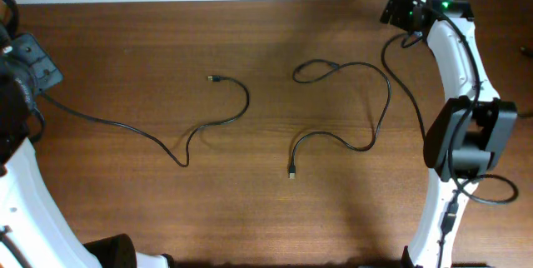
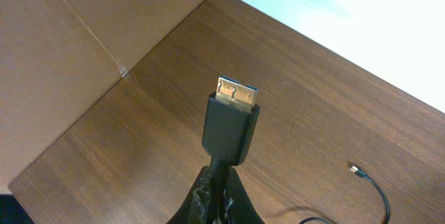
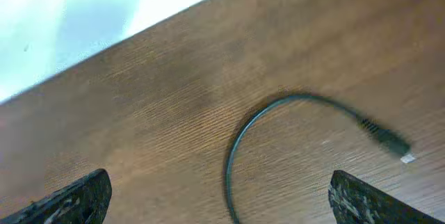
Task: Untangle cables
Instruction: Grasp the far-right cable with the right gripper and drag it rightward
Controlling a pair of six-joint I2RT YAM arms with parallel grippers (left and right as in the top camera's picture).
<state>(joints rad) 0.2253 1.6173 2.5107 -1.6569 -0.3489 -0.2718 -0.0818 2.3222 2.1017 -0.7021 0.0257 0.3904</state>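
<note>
The curved cable is beneath my right gripper, which should next close on the part of the cable [image 1: 389, 67] just past its bend, away from its plug.
Three thin black cables lie apart on the wooden table. The left cable [image 1: 166, 139] runs from the left edge to a small plug [image 1: 214, 77]. That far plug also shows in the left wrist view [image 2: 354, 170]. My left gripper [image 2: 221, 200] is shut on this cable just below its large metal-tipped plug [image 2: 233, 123], which sticks up. The right cable [image 1: 379, 118] loops from a plug [image 1: 291, 172] to a small loop [image 1: 312, 68]. My right gripper [image 3: 219, 200] is open and empty above a curved cable end with a plug [image 3: 389, 144].
The right arm [image 1: 458, 68] arches over the table's right side, with its own thicker black wire [image 1: 404, 85] hanging beside it. The left arm [image 1: 21, 176] stands at the left edge. The table's far edge meets a white wall [image 3: 69, 15].
</note>
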